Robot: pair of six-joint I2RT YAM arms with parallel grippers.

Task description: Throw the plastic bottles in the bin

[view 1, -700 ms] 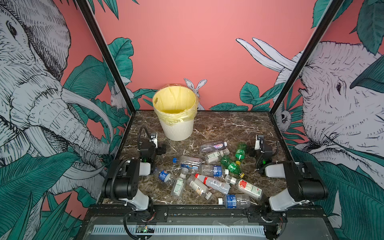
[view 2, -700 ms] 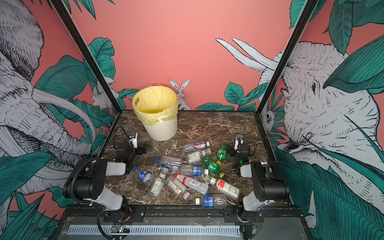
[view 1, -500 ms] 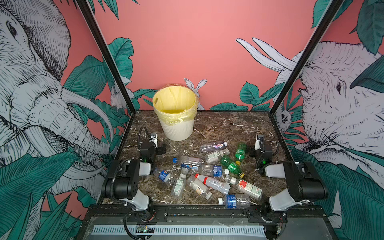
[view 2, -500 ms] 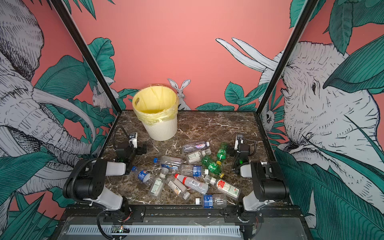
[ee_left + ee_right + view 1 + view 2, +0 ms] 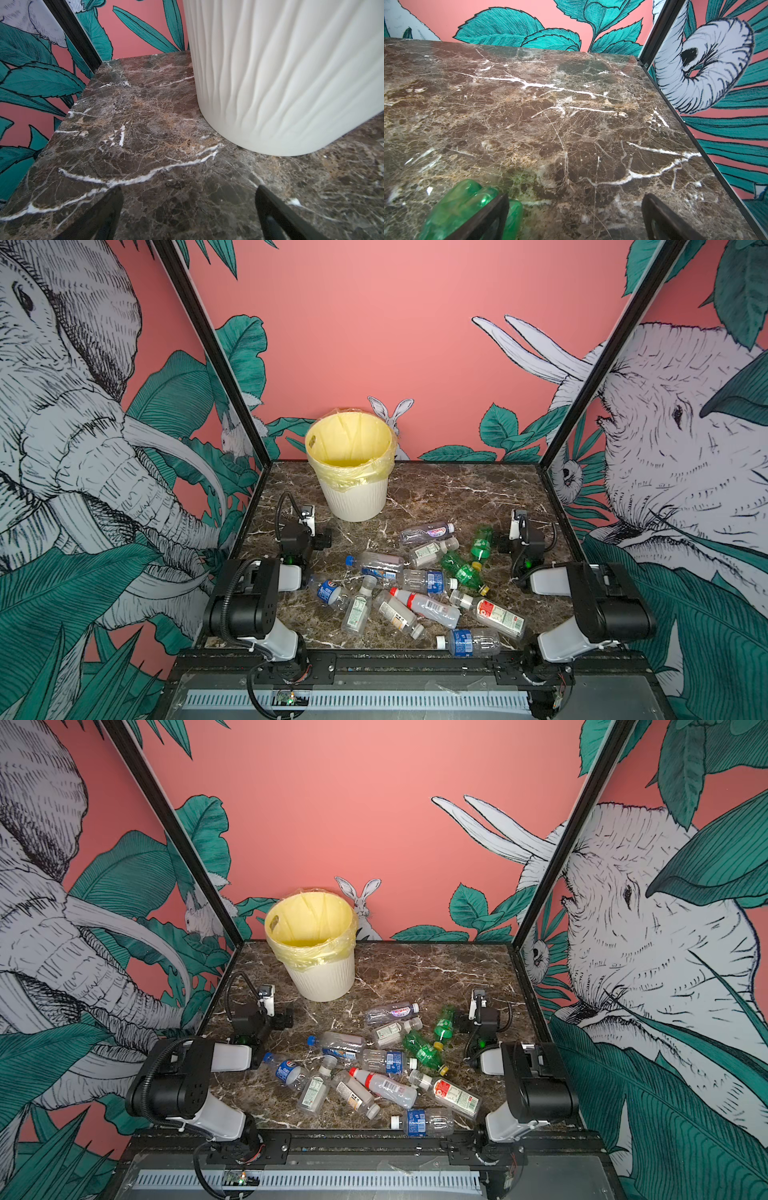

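My right gripper closes next around the middle of the green bottle [image 5: 481, 545] just outside its finger, the one closer to the back of the table.
The bin [image 5: 353, 497] [image 5: 320, 979], cream, ribbed and lined with a yellow bag, stands at the back left of the marble table. Several plastic bottles lie in a heap in front of it, among them a purple-labelled one [image 5: 428, 532] [image 5: 392, 1013], a red-capped one [image 5: 424, 605] and two green ones [image 5: 482, 541] [image 5: 459, 570]. My left gripper [image 5: 301, 531] [image 5: 189, 207] sits low beside the bin's wall [image 5: 291, 72], open and empty. My right gripper [image 5: 521, 531] [image 5: 575, 214] is open over bare marble, with a green bottle [image 5: 463, 203] just outside one finger.
Black frame posts and printed wall panels close in the table [image 5: 457, 489] on the left, right and back. A blue-labelled bottle [image 5: 469, 642] lies near the front rail. Both arm bases stand at the front corners.
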